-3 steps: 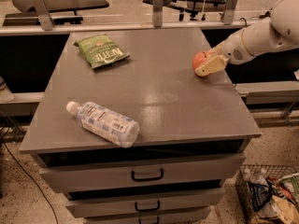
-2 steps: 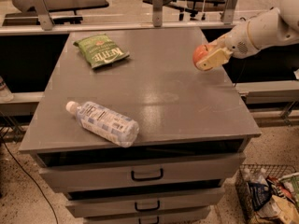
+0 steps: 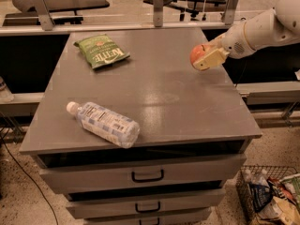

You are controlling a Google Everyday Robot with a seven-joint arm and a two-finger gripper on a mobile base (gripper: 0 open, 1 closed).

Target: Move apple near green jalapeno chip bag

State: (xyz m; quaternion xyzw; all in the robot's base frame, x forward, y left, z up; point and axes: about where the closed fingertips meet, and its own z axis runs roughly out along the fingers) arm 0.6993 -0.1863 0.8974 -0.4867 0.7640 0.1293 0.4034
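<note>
Next, I let go of the apple with my gripper on the tabletop (image 3: 125, 50), against the edge of the green jalapeno chip bag that faces my arm.
The red-orange apple (image 3: 197, 53) is held in my gripper (image 3: 206, 58), lifted above the right part of the grey tabletop (image 3: 154, 93). The gripper is shut on it, its cream fingers (image 3: 212, 59) wrapping the apple's right and lower side. My white arm (image 3: 262, 29) comes in from the upper right. The green jalapeno chip bag (image 3: 101, 51) with white "Kettle" lettering lies flat at the table's far left, well to the left of the apple.
A clear plastic water bottle (image 3: 103, 124) lies on its side at the front left. Drawers (image 3: 147, 175) sit below the tabletop. A wire basket of packets (image 3: 269, 196) stands on the floor at the lower right. A rail with posts (image 3: 158, 6) runs behind.
My gripper has lifted the apple off the table and carried it a little to the left and up. The bag and bottle have not moved.
</note>
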